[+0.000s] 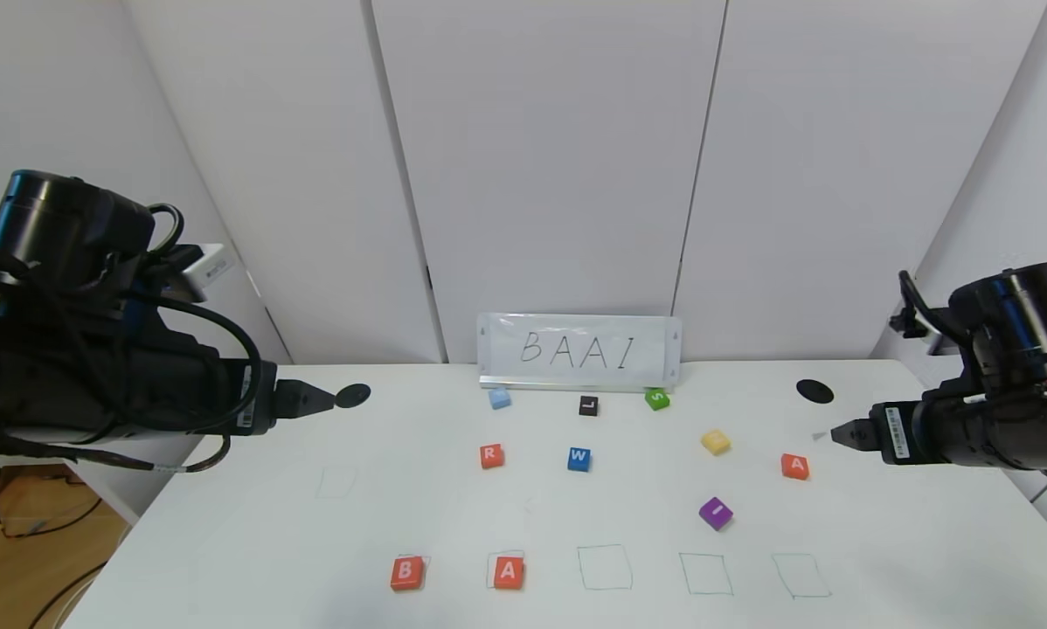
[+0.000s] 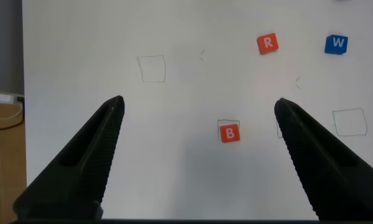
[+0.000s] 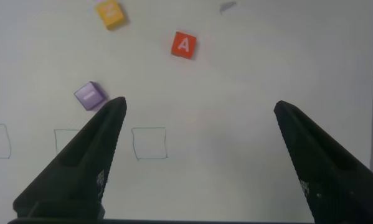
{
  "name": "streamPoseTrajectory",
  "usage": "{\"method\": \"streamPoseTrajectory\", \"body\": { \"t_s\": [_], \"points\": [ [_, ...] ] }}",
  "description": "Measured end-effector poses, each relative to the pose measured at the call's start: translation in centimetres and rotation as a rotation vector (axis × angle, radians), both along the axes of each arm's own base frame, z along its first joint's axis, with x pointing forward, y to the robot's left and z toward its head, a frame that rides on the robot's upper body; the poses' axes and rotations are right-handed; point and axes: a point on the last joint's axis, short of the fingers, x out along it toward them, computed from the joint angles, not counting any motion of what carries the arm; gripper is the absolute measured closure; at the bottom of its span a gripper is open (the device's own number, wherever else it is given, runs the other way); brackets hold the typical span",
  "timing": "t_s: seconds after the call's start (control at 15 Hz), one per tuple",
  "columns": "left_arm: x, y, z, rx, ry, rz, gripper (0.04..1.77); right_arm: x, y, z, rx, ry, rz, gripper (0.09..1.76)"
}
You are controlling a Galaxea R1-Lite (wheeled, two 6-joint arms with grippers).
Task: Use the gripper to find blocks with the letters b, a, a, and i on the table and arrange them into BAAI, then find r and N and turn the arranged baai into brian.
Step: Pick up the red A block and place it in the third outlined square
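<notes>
The second A block, near the yellow block, is next for my right gripper, which should go there and close on the A block's sides [image 1: 794, 467] [image 3: 184, 45].
On the white table [image 1: 226, 542], the orange-red B block [image 1: 406, 572] and an A block [image 1: 508, 571] lie in the first two drawn squares at the front. The second A block [image 1: 794, 466] and the purple I block [image 1: 716, 513] lie at the right. The orange-red R block [image 1: 491, 455] lies mid-table. My left gripper [image 1: 327, 399] is open, high at the left; its view shows the B block [image 2: 229, 132] and the R block [image 2: 268, 43]. My right gripper [image 1: 838, 433] is open, high at the right, with the A block [image 3: 184, 45] and I block [image 3: 89, 95] below it.
A BAAI sign [image 1: 580, 351] stands at the back. Blue W [image 1: 578, 459], black L [image 1: 588, 404], green [image 1: 656, 399], light-blue [image 1: 499, 398] and yellow [image 1: 715, 441] blocks lie around. Three drawn squares at the front right hold nothing [image 1: 605, 567]. Two black discs [image 1: 814, 390] sit at the back.
</notes>
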Motion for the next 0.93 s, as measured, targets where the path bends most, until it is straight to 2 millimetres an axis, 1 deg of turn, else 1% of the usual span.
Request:
{"method": "streamPoseTrajectory", "body": {
  "t_s": [0.47,0.8,0.93],
  "points": [
    [-0.3,0.1,0.2,0.001,-0.007,0.0,0.09,3.6,-0.3,-2.5,0.067,0.074,-0.11,0.14],
    [-0.4,0.2,0.3,0.001,-0.016,-0.002,0.09,5.9,-0.7,-4.0,0.079,0.103,-0.133,0.14],
    [-0.5,0.2,0.3,0.004,-0.017,-0.004,0.09,6.6,-0.9,-4.5,0.104,0.118,-0.123,0.14]
  ]
}}
